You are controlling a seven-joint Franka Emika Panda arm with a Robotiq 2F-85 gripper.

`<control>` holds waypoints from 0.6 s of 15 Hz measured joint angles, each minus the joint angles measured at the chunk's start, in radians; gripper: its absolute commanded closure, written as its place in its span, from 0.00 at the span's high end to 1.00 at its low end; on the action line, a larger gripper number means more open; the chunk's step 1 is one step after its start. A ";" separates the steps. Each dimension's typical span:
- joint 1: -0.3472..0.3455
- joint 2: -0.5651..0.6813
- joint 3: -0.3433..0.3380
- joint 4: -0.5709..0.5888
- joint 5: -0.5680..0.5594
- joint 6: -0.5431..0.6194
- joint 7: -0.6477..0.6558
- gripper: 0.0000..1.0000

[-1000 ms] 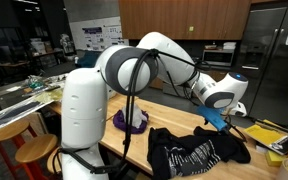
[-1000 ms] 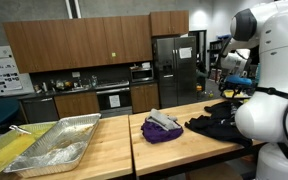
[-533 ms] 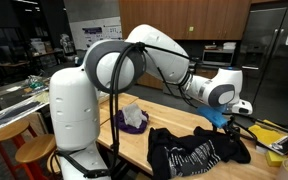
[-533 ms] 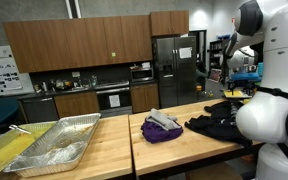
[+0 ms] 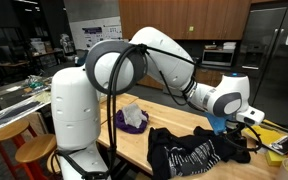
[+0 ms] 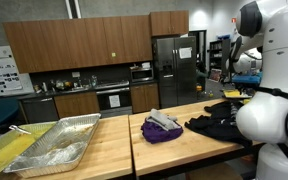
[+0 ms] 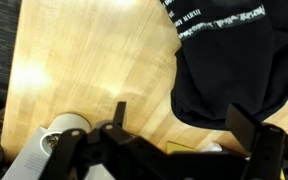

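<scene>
The black garment has a plain end (image 5: 236, 153) (image 7: 201, 112), nearest the yellow items and away from its white print, and I should move my gripper there next and close it.
A black garment with white print (image 5: 189, 155) lies crumpled on the wooden table (image 5: 169, 125); it also shows in an exterior view as a dark heap (image 6: 216, 124). My gripper (image 5: 225, 127) hovers over the garment's far right edge. In the wrist view the gripper (image 7: 182, 120) is open, its two dark fingers (image 7: 117, 112) standing wide apart with nothing between them. Under it are the garment's hem (image 7: 229, 70) and bare wood (image 7: 94, 60). In the middle of the table sits a purple cloth with a grey item on it (image 5: 132, 120), apart from the garment.
A large metal tray (image 6: 54, 145) lies on the neighbouring table. Yellow items (image 5: 269, 135) sit near the table's right end, beside the garment. Red stools (image 5: 34, 150) stand next to the robot's base. Cabinets and a steel fridge (image 6: 174, 70) line the back wall.
The arm has swung to the right along the table. The jaws have opened wider over the garment's edge. The garment and the purple cloth have stayed put.
</scene>
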 measured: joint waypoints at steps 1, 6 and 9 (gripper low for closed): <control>0.000 0.008 -0.004 -0.005 0.028 0.032 0.018 1.00; 0.001 0.073 -0.008 -0.020 0.121 0.176 0.063 1.00; 0.001 0.126 -0.005 -0.022 0.175 0.268 0.057 1.00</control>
